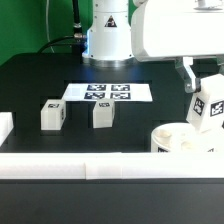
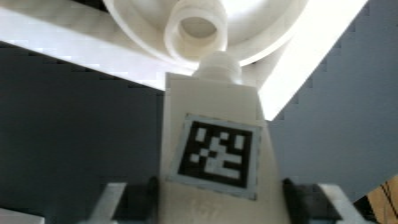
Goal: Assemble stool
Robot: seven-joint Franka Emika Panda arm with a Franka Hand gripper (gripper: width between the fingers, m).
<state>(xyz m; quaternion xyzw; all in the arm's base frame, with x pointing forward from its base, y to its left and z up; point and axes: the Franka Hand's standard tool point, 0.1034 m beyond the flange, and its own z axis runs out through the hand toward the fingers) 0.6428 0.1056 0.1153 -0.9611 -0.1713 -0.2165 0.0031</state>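
Observation:
Next, my gripper releases the white leg in the rounded socket boss of the round white seat (image 1: 197, 140) (image 2: 196, 29). The leg is now tilted just above the seat.
My gripper (image 1: 205, 88) is shut on a white stool leg (image 1: 210, 106) with a black-and-white tag and holds it tilted just above the round white seat (image 1: 184, 138) at the exterior view's right. In the wrist view the held leg (image 2: 222, 125) runs from between my fingers (image 2: 128, 205) to the seat (image 2: 169, 25), and its narrow tip meets a rounded socket boss there. Two other tagged legs lie on the black table, one at the left (image 1: 52, 115) and one nearer the middle (image 1: 102, 113).
The marker board (image 1: 107, 93) lies flat behind the two loose legs. A long white rail (image 1: 100, 166) runs along the front edge, and a short white rail piece (image 1: 5, 126) sits at the left. The robot base (image 1: 108, 40) stands at the back.

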